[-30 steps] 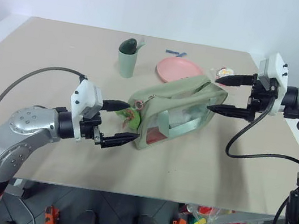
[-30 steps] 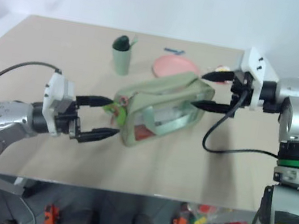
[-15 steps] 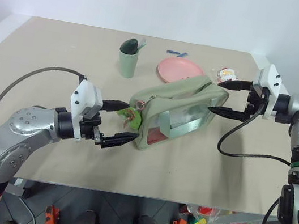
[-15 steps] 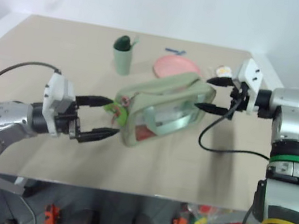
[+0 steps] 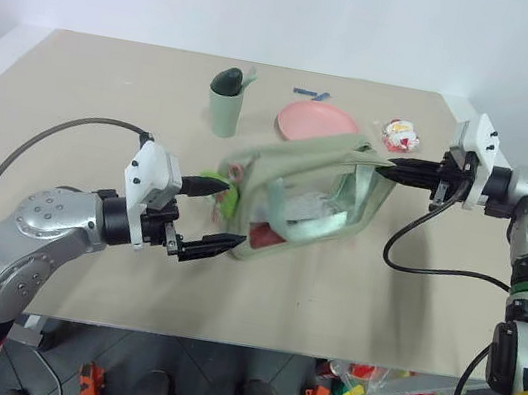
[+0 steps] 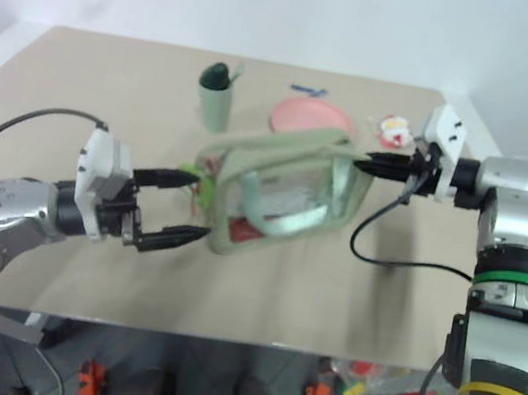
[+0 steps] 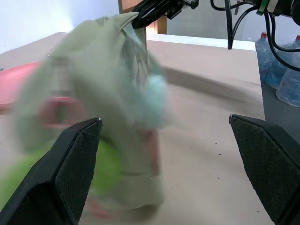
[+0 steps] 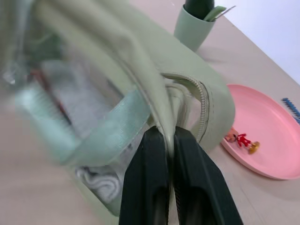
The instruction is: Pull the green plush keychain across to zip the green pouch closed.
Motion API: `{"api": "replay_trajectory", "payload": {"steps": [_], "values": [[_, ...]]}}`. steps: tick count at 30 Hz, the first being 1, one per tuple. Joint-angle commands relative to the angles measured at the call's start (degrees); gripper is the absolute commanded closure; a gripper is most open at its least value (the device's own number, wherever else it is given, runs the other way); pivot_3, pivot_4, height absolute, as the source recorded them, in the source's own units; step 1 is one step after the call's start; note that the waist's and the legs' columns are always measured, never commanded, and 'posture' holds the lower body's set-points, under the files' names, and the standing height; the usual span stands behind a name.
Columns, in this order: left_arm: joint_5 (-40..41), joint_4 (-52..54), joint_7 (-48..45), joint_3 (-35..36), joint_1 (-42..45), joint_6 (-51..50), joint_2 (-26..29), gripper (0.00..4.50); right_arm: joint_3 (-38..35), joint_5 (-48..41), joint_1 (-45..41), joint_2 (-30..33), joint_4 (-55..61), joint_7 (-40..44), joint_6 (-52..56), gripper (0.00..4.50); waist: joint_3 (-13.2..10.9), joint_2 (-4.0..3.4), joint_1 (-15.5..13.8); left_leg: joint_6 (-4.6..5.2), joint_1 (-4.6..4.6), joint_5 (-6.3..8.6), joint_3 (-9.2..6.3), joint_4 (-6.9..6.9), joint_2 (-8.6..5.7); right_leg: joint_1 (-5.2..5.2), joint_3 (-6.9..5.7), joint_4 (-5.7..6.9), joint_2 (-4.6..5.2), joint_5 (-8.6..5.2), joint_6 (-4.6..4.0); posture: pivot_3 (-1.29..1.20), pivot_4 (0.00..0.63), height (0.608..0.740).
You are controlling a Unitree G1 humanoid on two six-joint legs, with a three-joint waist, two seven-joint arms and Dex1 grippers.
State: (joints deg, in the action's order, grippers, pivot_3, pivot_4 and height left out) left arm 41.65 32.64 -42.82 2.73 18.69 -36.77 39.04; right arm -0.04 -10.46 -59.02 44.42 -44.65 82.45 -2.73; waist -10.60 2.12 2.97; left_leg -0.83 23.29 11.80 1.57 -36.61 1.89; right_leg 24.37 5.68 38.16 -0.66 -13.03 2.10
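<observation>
My left gripper closes next on the middle of the green plush keychain [image 5: 227, 198], because pulling it will zip the green pouch shut.
The green pouch [image 5: 304, 199] stands tipped up in the middle of the table, its top still gaping. My right gripper [image 5: 387, 167] is shut on the fabric at the pouch's right end, and the right wrist view shows its fingers [image 8: 154, 178] pinching that edge of the pouch [image 8: 140, 70]. The green plush keychain [image 5: 227, 198] hangs at the pouch's left end. My left gripper [image 5: 230, 216] is open around it, upper finger close to the plush, touching nothing that I can make out. In the left wrist view the pouch [image 7: 108, 70] is blurred.
Behind the pouch stand a sage-green cup [image 5: 226, 100] and a pink plate [image 5: 317, 123] that holds a tiny figure [image 8: 241, 140]. A blue clip [image 5: 310, 94] and a red-and-white toy [image 5: 399, 134] lie near the back right. The table's right edge is close to my right arm.
My right gripper has shut on the pouch's right end. The pouch has been tugged and tipped more upright. My left gripper has stayed open in place.
</observation>
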Motion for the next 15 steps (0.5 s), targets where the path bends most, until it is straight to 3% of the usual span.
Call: {"api": "replay_trajectory", "payload": {"steps": [1,5,11,15], "values": [[0.5,1.4,0.0,1.3,0.9,0.1,0.7,0.00,-2.9,-3.7,1.7,0.1,7.6,-0.8,3.6,4.48,0.0,0.00,0.0,0.00,0.00,0.00,0.00,0.00,0.00,0.00,0.00,0.00,0.01,0.00,0.00,0.00,0.150,0.740],[0.5,1.4,0.0,1.7,0.6,0.0,1.0,0.00,-4.9,-7.0,6.7,0.8,19.6,-4.4,10.8,4.48,0.0,0.00,-0.1,0.00,0.02,0.00,-0.02,-0.02,-0.01,-0.01,-0.01,0.00,0.02,0.00,0.03,0.00,0.150,0.740],[-0.3,1.5,0.2,4.1,-1.8,0.3,2.9,0.00,-8.8,-13.7,20.0,2.8,49.0,-13.6,28.2,4.48,0.0,0.00,-0.2,0.00,0.06,0.01,-0.10,0.04,0.01,0.03,-0.08,0.01,0.01,-0.05,0.07,0.00,0.150,0.740],[0.9,1.7,0.9,6.7,-3.7,0.1,3.3,0.00,-10.7,-15.0,25.6,2.8,57.0,-18.7,31.6,4.48,0.0,0.00,-0.2,0.01,0.07,0.02,-0.09,0.05,0.01,0.05,-0.07,0.00,0.02,-0.08,0.07,0.00,0.150,0.740]]}}
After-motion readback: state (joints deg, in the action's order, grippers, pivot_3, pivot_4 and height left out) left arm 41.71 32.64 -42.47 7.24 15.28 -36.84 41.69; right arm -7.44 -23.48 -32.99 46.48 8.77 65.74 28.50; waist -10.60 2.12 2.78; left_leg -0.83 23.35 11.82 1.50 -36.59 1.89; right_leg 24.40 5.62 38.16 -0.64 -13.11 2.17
